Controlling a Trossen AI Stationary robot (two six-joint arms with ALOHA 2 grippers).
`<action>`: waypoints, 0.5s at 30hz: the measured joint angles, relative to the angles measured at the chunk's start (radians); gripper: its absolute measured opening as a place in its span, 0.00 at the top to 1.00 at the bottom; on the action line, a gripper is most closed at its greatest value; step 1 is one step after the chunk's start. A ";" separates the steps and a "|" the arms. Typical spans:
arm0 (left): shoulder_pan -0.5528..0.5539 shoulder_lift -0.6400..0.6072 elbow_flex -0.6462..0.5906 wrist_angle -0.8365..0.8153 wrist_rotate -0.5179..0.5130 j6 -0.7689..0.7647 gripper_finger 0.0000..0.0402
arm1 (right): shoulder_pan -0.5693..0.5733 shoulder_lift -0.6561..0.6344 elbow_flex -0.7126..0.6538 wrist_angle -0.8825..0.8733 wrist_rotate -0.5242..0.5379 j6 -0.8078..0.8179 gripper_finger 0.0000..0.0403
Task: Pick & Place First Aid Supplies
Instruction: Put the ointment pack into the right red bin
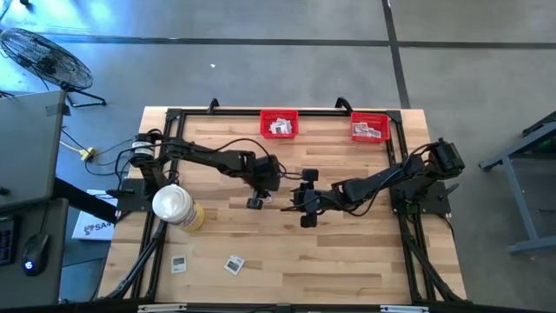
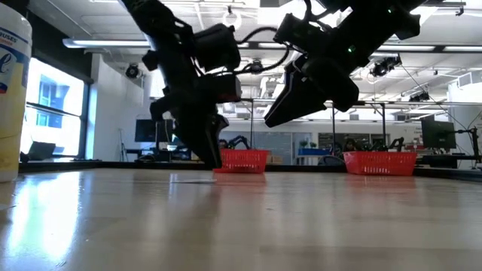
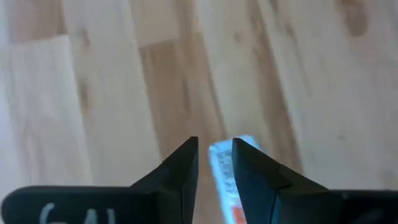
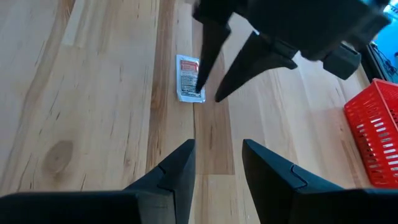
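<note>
The white packet is beside my left gripper's fingers, and my right gripper should next go to it and close on the packet's grey-printed end (image 1: 270, 199) (image 4: 189, 98).
One small white packet (image 4: 188, 78) with a red-and-grey print lies flat on the wooden table near its middle. My left gripper (image 3: 214, 146) is open and points down at it, fingertips at table height (image 2: 213, 162); the packet (image 3: 221, 167) shows in the gap between the fingers. My right gripper (image 4: 217, 146) is open and empty. It hovers tilted above the table (image 2: 275, 120), just right of the left gripper (image 1: 254, 200). Two more packets (image 1: 178, 263) (image 1: 233, 263) lie flat near the table's near-left corner. My left gripper comes at the packet from above, pointing down. One fingertip (image 4: 199, 86) stands at the packet's long edge (image 4: 195, 79) and the other (image 4: 217, 97) on bare wood beside it. The packet lies flat on the table. I cannot tell whether the fingers touch it.
Two red bins (image 1: 279, 123) (image 1: 369, 128) with white packets inside stand at the table's far edge. A large white cylinder with a yellowish base (image 1: 176, 207) stands at the left, near the left arm. Bare wood lies between the grippers and the near edge.
</note>
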 joint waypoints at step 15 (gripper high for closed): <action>0.010 0.084 0.005 0.026 0.020 0.165 0.76 | 0.000 0.000 0.000 -0.009 -0.020 0.015 0.69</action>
